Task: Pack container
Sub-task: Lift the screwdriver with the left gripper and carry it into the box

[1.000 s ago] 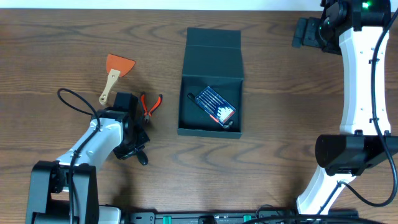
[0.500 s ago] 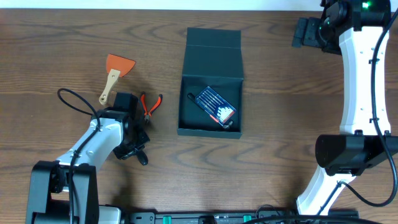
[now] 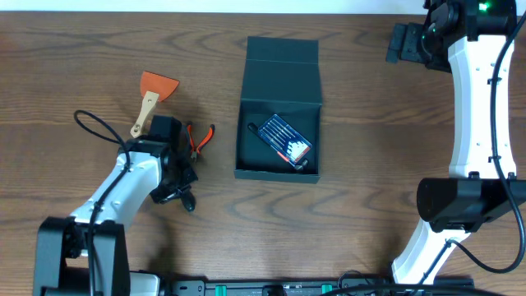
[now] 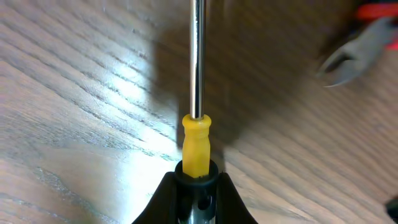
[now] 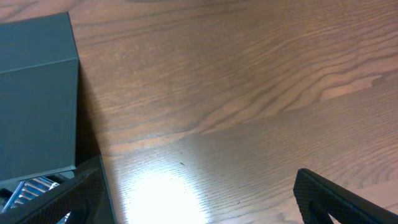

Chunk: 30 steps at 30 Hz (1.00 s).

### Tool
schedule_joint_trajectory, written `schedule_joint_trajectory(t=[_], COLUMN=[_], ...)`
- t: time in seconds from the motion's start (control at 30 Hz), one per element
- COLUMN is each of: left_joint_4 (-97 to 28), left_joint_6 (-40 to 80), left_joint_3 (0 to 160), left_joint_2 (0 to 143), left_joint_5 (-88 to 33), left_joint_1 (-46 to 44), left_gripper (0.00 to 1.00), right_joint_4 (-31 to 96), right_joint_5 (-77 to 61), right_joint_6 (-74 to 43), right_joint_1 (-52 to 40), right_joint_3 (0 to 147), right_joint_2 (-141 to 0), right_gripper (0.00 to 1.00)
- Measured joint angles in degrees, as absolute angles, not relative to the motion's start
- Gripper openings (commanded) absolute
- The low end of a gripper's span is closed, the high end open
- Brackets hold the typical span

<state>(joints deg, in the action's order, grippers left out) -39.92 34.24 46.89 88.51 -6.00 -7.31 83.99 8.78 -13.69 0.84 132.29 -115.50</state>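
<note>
My left gripper is going to release the screwdriver, now held beside the box, in the box, between the drill-bit case and the box's side (image 3: 252, 147) near the pliers.
The container (image 3: 243, 131), a dark teal-black box with its flap lid (image 3: 282, 74) open, stands mid-table and holds a small blue drill-bit case (image 3: 285, 140). My left gripper (image 3: 175, 177) is left of the box, shut on a screwdriver (image 4: 196, 140) with a yellow collar and a steel shaft pointing out over the wood. In the overhead view the tool is mostly hidden by the gripper. My right gripper (image 3: 404, 43) is at the far right, open and empty. Its wrist view shows the box (image 5: 37, 93) at the left.
Red-handled pliers (image 3: 198, 138) lie just right of my left gripper; their jaws show blurred in the left wrist view (image 4: 351, 53). An orange scraper with a wooden handle (image 3: 153, 97) lies beyond it. A black cable (image 3: 94, 131) loops to the arm's left.
My left gripper has shifted slightly toward the far side of the table, with the screwdriver still in it. The right arm has not moved.
</note>
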Motion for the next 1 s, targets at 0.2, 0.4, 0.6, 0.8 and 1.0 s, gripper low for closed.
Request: schedule_joint_trajectory(t=[0.2, 0.4, 0.6, 0.8, 1.0], left_joint_4=[-40.5, -43.2, -43.5, -41.1, -35.3], left_joint_6=[33.3, 28.0, 22.1, 17.8, 14.2], left_joint_3=[48.7, 54.2, 60.6, 64.5, 64.6], left_joint_2=[84.5, 79.8, 76.8, 76.4, 76.4], left_joint_5=[-6.0, -6.0, -6.0, -8.7, -14.7], left_joint_1=[-7.3, -7.3, -7.3, -7.3, -7.3], left_gripper=[0.06, 0.06, 0.06, 0.06, 0.06], right_joint_4=[84.0, 84.0, 84.0, 84.0, 84.0], right_joint_5=[8.8, 8.8, 8.8, 8.8, 8.8], right_joint_6=[-13.7, -13.7, -13.7, -13.7, -13.7], right_joint_1=[0.8, 0.8, 0.8, 0.8, 0.8], right_joint_3=[132.3, 132.3, 132.3, 132.3, 132.3], right_joint_2=[-115.5, -115.5, -115.5, -115.5, -115.5], right_gripper=[0.99, 0.99, 0.99, 0.99, 0.99])
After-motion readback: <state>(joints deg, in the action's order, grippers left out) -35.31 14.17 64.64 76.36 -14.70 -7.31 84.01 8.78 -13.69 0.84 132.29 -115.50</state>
